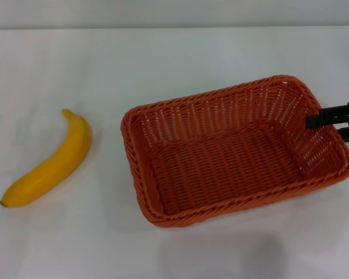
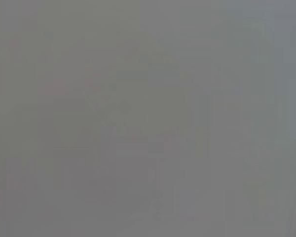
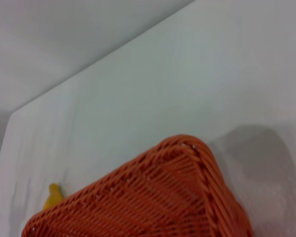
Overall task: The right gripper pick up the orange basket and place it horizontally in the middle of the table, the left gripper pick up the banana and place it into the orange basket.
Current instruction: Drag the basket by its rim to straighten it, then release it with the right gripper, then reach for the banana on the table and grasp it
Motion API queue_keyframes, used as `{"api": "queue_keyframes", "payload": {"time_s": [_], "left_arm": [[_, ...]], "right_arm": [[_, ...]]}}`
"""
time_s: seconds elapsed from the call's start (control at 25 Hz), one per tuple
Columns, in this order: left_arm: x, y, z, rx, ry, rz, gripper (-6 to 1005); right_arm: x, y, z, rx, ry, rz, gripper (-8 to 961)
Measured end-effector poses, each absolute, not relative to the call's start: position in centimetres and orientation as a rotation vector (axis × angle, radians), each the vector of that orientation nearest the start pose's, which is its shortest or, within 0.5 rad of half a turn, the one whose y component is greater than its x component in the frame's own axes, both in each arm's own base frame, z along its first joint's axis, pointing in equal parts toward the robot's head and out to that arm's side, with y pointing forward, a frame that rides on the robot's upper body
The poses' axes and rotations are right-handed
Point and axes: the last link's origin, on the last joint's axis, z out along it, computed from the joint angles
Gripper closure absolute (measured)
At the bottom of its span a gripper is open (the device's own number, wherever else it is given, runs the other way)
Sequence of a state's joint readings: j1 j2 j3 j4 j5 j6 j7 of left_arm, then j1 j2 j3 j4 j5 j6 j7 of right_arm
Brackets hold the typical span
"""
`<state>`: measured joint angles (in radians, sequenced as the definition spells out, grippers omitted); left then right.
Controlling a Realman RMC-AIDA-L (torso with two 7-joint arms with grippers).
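Next, my left gripper goes to the middle of the yellow banana [image 1: 68,155], between its stem and its dark end, and closes there.
The orange basket [image 1: 232,154] is in the middle-right of the white table [image 1: 180,64], its long side running roughly left to right and slightly skewed. A soft shadow in front of it falls on the table. My right gripper [image 1: 312,119] comes in from the right edge and is closed on the basket's right rim. The right wrist view shows a basket [image 3: 153,197] corner close up. The yellow banana [image 1: 49,163] lies on the table to the basket's left, apart from it, and its tip [image 3: 53,195] peeks past the basket. The left gripper is out of view.
The left wrist view is a blank grey with nothing to make out. A pale wall meets the table's far edge [image 1: 174,27]. Bare white tabletop lies between banana and basket and along the front.
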<state>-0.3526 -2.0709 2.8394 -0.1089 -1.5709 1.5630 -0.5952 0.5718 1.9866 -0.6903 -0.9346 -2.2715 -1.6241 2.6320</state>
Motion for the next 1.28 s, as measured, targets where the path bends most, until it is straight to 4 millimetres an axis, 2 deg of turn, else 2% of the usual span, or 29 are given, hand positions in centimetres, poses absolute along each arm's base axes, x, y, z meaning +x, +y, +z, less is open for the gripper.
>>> {"api": "queue_keyframes", "payload": {"time_s": [0.32, 0.8, 1.0, 1.12, 1.28], "left_arm": [[-36.7, 27.6, 7.4, -1.272, -0.545, -1.019, 153], [-36.3, 28.1, 7.4, -1.282, -0.536, -1.031, 156], [-36.3, 28.2, 7.5, -1.316, -0.548, -1.046, 157], [-36.3, 28.4, 8.1, -1.392, -0.58, -1.08, 157], [-36.3, 28.2, 9.8, -1.527, -0.655, -1.135, 158]], "right_arm": [[26.9, 34.2, 6.5, -2.222, 1.979, 0.393, 246], [26.5, 32.9, 5.9, -2.293, 2.024, 0.382, 245], [27.2, 33.2, 7.4, -2.294, 1.957, 0.384, 245], [27.9, 33.5, 8.9, -2.288, 1.873, 0.429, 246], [29.3, 33.8, 11.4, -2.259, 1.676, 0.645, 246]]}}
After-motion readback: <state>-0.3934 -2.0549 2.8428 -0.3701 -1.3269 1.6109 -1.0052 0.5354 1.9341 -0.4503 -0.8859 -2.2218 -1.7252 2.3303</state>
